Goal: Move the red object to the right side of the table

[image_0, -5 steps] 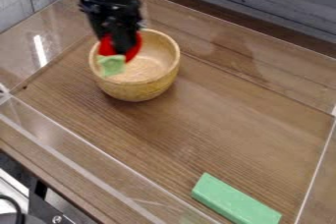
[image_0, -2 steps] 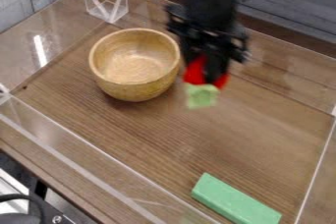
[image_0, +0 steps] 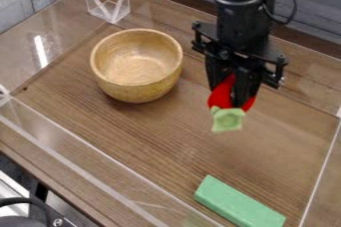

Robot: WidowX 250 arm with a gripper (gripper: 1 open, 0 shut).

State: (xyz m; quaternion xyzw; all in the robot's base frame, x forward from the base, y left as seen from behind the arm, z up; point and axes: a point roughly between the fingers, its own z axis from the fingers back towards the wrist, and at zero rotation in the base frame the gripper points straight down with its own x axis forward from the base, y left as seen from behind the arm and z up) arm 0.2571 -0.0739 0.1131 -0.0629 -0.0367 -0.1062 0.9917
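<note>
Next, I open my gripper to release the red object on the bare tabletop point(image_0: 224, 115) behind the green block, beyond the side of the wooden bowl.
The red object point(image_0: 224, 99), a small strawberry-like toy with a light green cap hanging downward, is held above the table point(image_0: 147, 131), right of centre. My black gripper point(image_0: 234, 90) points straight down and is shut on the red object, its fingers on either side of the red body. The green cap hangs clear of the tabletop, just below the fingertips.
An empty wooden bowl point(image_0: 136, 65) stands to the left of the gripper. A flat green block point(image_0: 240, 204) lies near the front right edge. Low clear acrylic walls point(image_0: 320, 176) edge the tabletop all round.
The gripper has carried the red object out from above the bowl and across to the right. The bowl is now empty.
</note>
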